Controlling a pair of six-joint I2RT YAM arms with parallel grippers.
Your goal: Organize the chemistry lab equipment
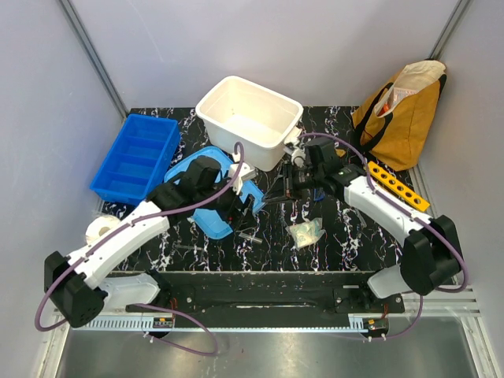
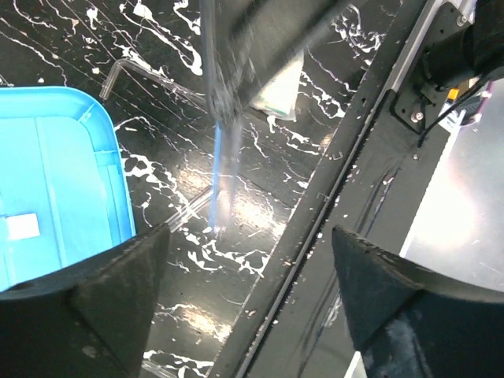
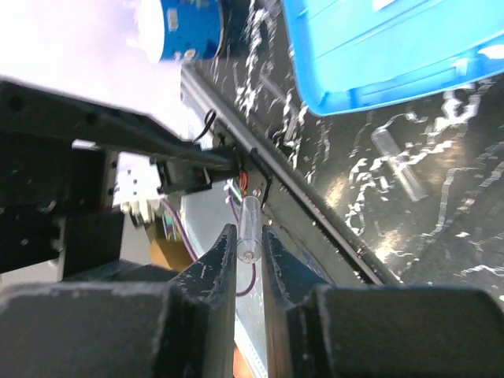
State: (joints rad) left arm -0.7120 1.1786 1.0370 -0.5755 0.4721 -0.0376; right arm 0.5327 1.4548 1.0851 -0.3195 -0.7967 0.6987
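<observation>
My right gripper has the thin transparent tube, now over the table's middle. It will put the tube down on the yellow-orange rack's end (image 1: 366, 182) nearest the safety glasses.
In the right wrist view my right gripper (image 3: 250, 240) is shut on a thin transparent tube (image 3: 250, 224), which sticks out past the fingertips. From above, the right gripper (image 1: 290, 187) hangs over the table's middle, just in front of the white tub. A second tube (image 3: 398, 161) lies on the black marbled table. My left gripper (image 2: 252, 236) stands wide open with nothing between its fingers. Ahead of it is a blurred, blue-edged transparent piece (image 2: 218, 169), the tube held by my right gripper. The pale wad (image 1: 305, 232) lies near the front. The yellow-orange rack (image 1: 398, 185) is at the right.
The large white tub (image 1: 248, 118) stands at the back centre, and its blue lid (image 1: 206, 175) lies under my left arm. A blue divided tray (image 1: 135, 157) sits at the left. A yellow bag (image 1: 402, 110) leans at the back right. A white roll (image 1: 101, 228) is at the left edge.
</observation>
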